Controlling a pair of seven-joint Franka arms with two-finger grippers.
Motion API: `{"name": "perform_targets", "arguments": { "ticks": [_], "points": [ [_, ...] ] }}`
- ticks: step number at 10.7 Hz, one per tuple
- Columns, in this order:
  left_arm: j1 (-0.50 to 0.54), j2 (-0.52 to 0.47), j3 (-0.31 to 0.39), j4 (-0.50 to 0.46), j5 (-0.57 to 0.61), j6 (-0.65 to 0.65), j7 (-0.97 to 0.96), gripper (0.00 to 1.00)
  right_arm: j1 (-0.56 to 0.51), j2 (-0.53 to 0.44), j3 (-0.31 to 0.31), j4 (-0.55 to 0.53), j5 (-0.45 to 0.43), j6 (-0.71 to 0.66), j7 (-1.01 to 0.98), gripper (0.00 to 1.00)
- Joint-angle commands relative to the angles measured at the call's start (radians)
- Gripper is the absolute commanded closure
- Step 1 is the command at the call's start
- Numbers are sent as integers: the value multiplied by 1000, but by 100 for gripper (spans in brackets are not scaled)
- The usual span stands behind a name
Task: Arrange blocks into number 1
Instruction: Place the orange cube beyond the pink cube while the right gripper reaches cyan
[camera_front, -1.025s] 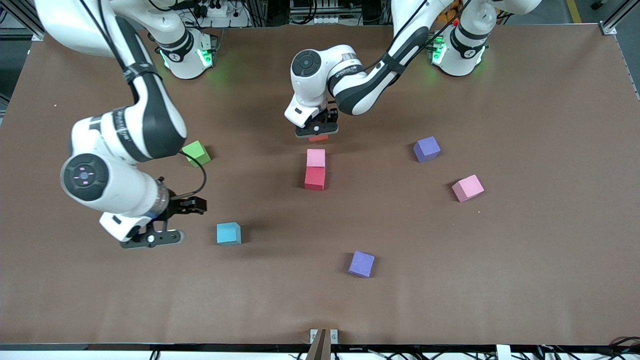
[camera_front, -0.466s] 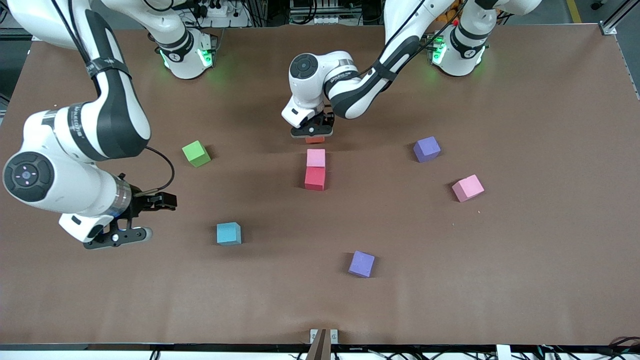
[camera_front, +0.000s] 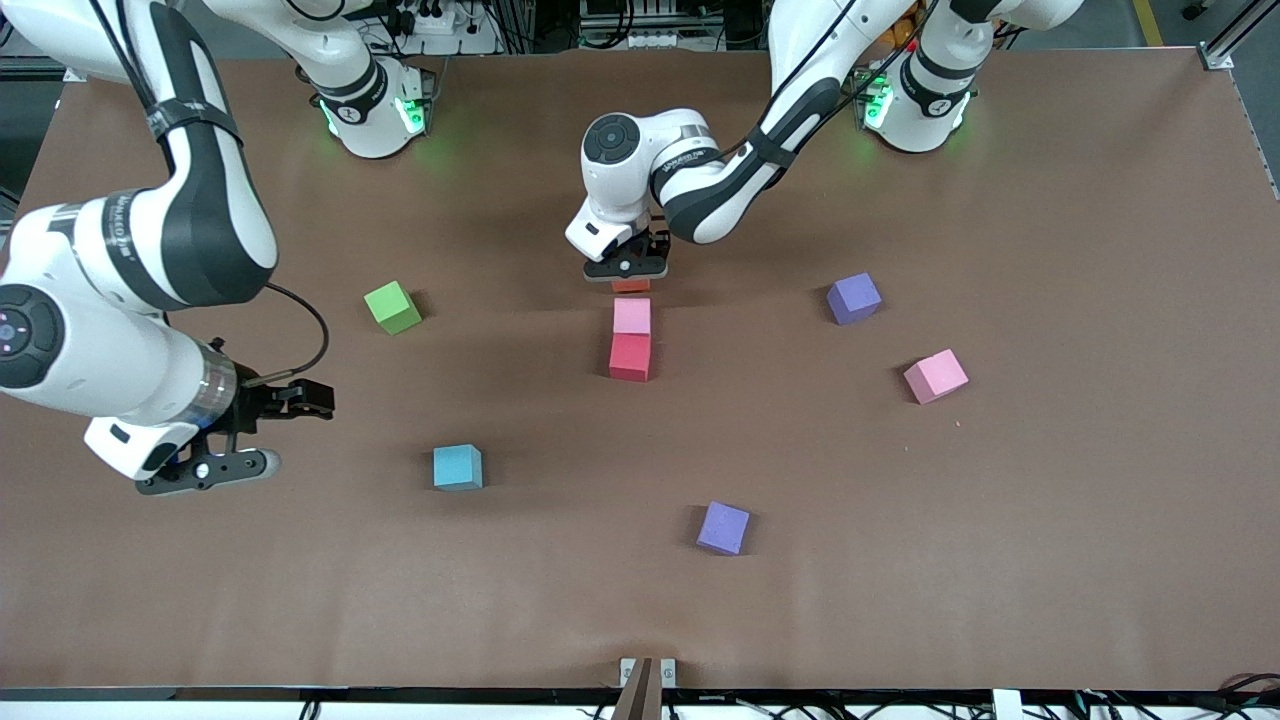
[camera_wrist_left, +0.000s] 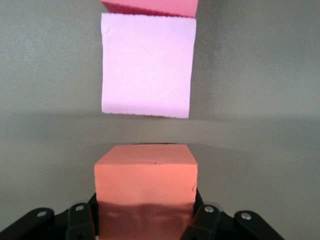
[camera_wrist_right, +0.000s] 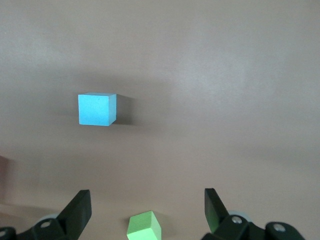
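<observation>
Next, I release the orange block from my left gripper against the column's light pink block (camera_front: 636, 286) (camera_wrist_left: 145, 161), on the side that is opposite the red block.
A light pink block (camera_front: 631, 316) and a red block (camera_front: 630, 357) touch in a short column at mid-table. My left gripper (camera_front: 628, 274) is shut on the orange block (camera_front: 631, 286), low over the table just past the pink end of that column. The left wrist view shows the orange block (camera_wrist_left: 145, 180) in my left gripper (camera_wrist_left: 145, 220), with a small gap to the pink block (camera_wrist_left: 146, 65) and the red block (camera_wrist_left: 150, 6). A second light pink block (camera_front: 935, 376) lies toward the left arm's end. The light blue block (camera_front: 457, 467) (camera_wrist_right: 96, 109) lies apart from my open, empty right gripper (camera_front: 312, 401) (camera_wrist_right: 147, 206).
A green cube (camera_front: 392, 307) (camera_wrist_right: 144, 226) sits toward the right arm's end. One purple cube (camera_front: 853, 298) lies beside the column toward the left arm's end. Another purple cube (camera_front: 723, 528) lies nearer the front camera.
My right arm has swung toward its own end of the table, away from the light blue block. My left gripper has shifted slightly with the orange block, closer to the pink block.
</observation>
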Motion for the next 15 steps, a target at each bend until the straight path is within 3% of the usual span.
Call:
{"name": "perform_targets", "arguments": {
  "ticks": [1, 7, 8, 10, 15],
  "points": [
    [18, 6, -1, -4, 46, 20, 12, 100, -38, -25, 14, -16, 5, -16, -38, 0],
    [30, 34, 1, 10, 69, 58, 12, 100, -88, -129, 12, -19, 10, -42, 29, 0],
    [39, 34, 1, 10, 74, 58, 19, 95, -85, -122, 14, -19, 40, -31, 64, 0],
    [47, 34, 2, 7, 72, 57, 71, 0, -53, -111, 14, -51, 71, 45, 112, 0],
    [49, 14, 1, 6, 72, 43, 45, 0, 68, 114, 14, -59, 51, 342, 308, 0]
  ]
}}
